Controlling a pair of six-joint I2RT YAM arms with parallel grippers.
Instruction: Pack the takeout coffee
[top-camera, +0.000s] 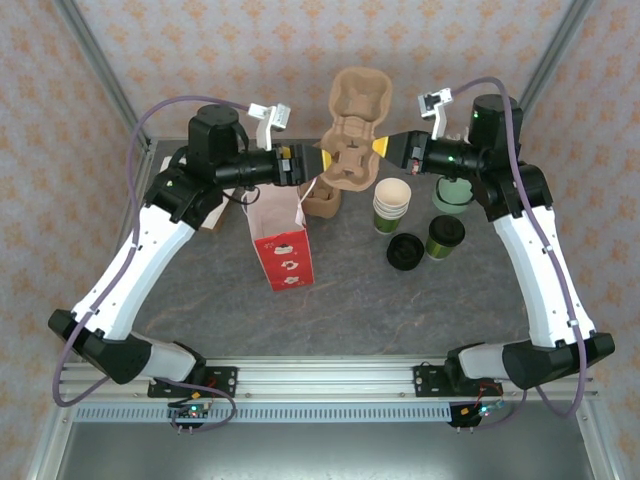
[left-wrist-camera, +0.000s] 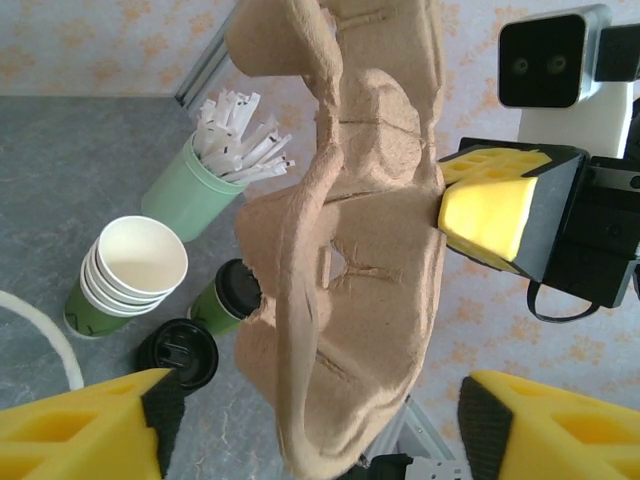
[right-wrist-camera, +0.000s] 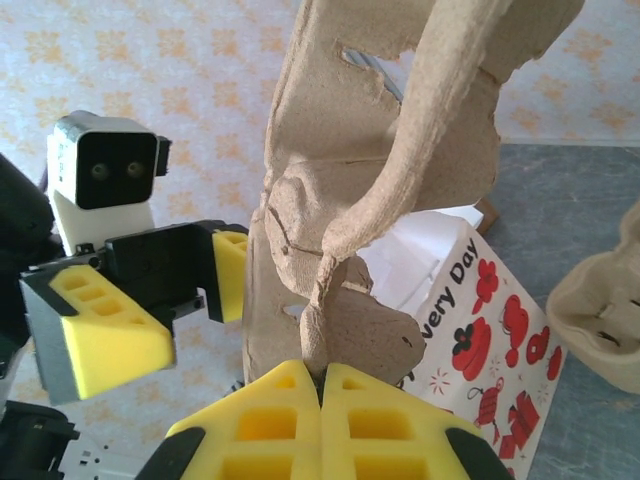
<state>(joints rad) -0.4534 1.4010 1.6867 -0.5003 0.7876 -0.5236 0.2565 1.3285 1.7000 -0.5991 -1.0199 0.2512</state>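
Observation:
I should clamp the carrier's opposite edge with my left gripper while my right gripper, now holding the carrier by its side rim, takes the carrier's middle ridge (top-camera: 353, 127).
A dark green takeout coffee cup (top-camera: 444, 237) (left-wrist-camera: 228, 300) with a black lid stands on the table at the right. Beside it lie a loose black lid (top-camera: 406, 251) (left-wrist-camera: 180, 352) and a stack of open green cups (top-camera: 392, 204) (left-wrist-camera: 130, 275). A brown pulp cup carrier (top-camera: 352, 130) (left-wrist-camera: 340, 260) (right-wrist-camera: 370, 170) hangs in the air above the table's back. My right gripper (top-camera: 380, 148) (right-wrist-camera: 320, 400) is shut on its thin rim. On the other side my left gripper (top-camera: 322, 160) (left-wrist-camera: 315, 430) is open, its jaws straddling the carrier's edge with a gap on each side.
A red and white paper bag (top-camera: 280, 240) (right-wrist-camera: 480, 330) stands open below the left gripper. A second pulp carrier (top-camera: 322, 200) (right-wrist-camera: 600, 320) lies on the table behind it. At the back right is a mint cup of white sticks (top-camera: 452, 193) (left-wrist-camera: 205, 175).

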